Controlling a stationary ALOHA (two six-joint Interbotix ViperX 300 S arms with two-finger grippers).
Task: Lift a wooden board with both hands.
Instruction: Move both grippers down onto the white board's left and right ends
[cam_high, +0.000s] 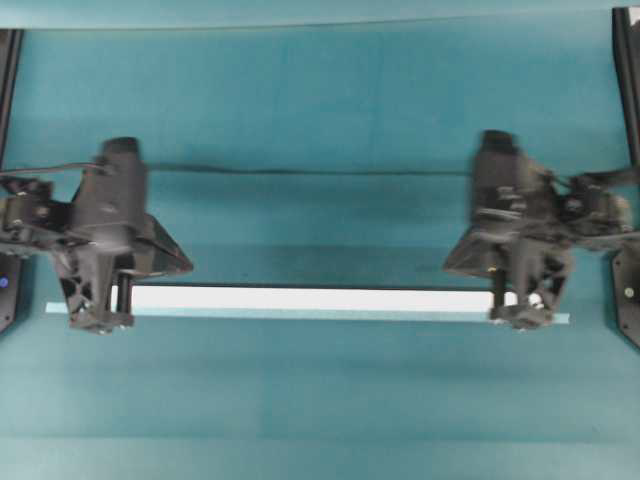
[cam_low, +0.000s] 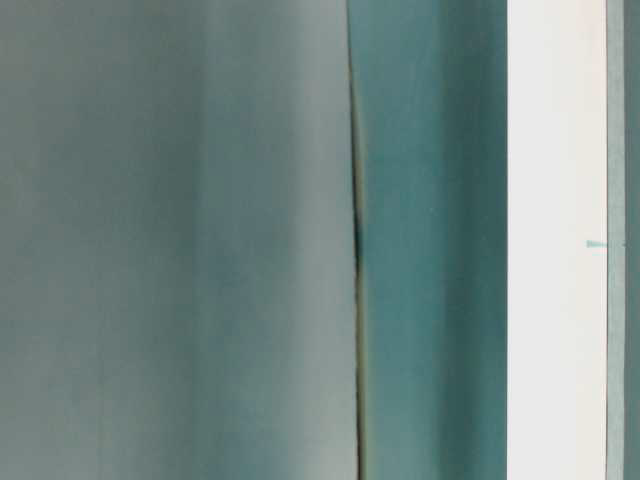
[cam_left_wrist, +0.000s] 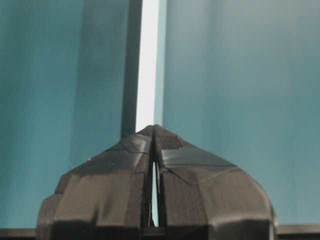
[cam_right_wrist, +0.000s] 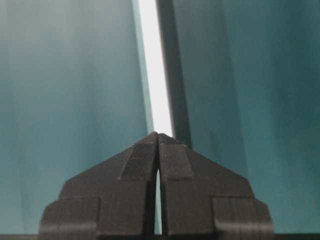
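My right gripper should grip the wooden board. It will close around the board between its middle and the end (cam_high: 382, 300) (cam_right_wrist: 154, 60) nearest that gripper, closer to the middle.
The wooden board (cam_high: 310, 298) is a long white plank lying left to right between both hands. A dark shadow band lies on the cloth just behind it. My left gripper (cam_high: 100, 318) covers its left end and my right gripper (cam_high: 520, 315) its right end. In the left wrist view the left gripper (cam_left_wrist: 153, 127) is shut, and the board (cam_left_wrist: 148, 65) runs straight out from its tips. The right wrist view shows the same: the right gripper (cam_right_wrist: 158, 134) is shut with the board (cam_right_wrist: 156, 65) leaving its tips. Both board ends are hidden under the fingers.
A thin pale-teal tape strip (cam_high: 300, 315) runs along the board's near side and reaches past both ends. A dark thin line (cam_high: 300, 170) crosses the teal cloth behind the arms. Black frame posts (cam_high: 628, 80) stand at the side edges.
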